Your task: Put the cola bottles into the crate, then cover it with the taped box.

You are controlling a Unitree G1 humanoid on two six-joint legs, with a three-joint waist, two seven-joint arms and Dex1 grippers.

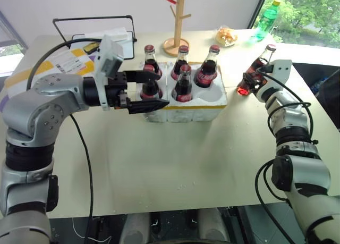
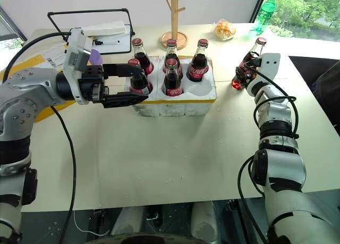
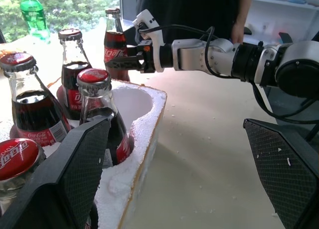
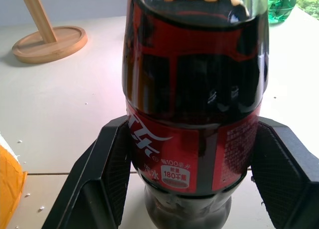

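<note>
The robot's right gripper will release the cola bottle in the empty front hole of the white styrofoam crate (image 1: pixel 211 95). The cola bottle now stands on the table beside the crate.
The white styrofoam crate (image 1: pixel 197 112) with a yellow band sits mid-table and holds several cola bottles, among them a front-left one (image 1: pixel 150 86) and a back-right one (image 1: pixel 207 67). My left gripper (image 1: pixel 159 89) is open, level, with both its fingers on the near side of the front-left bottle and nothing between them. One more cola bottle (image 4: pixel 194 89) stands on the table to the right of the crate; my right gripper (image 1: pixel 253 78) is shut on its lower body. The taped box (image 1: pixel 53 66) lies at the far left, partly hidden by my left arm.
A wooden stand (image 1: pixel 178 20) rises behind the crate. A green plastic bottle (image 1: pixel 268 18) and a bag of food (image 1: pixel 227 36) sit at the back right. A black wire frame (image 1: pixel 95 26) stands at the back left. A person (image 3: pixel 199 9) stands beyond the table's right edge.
</note>
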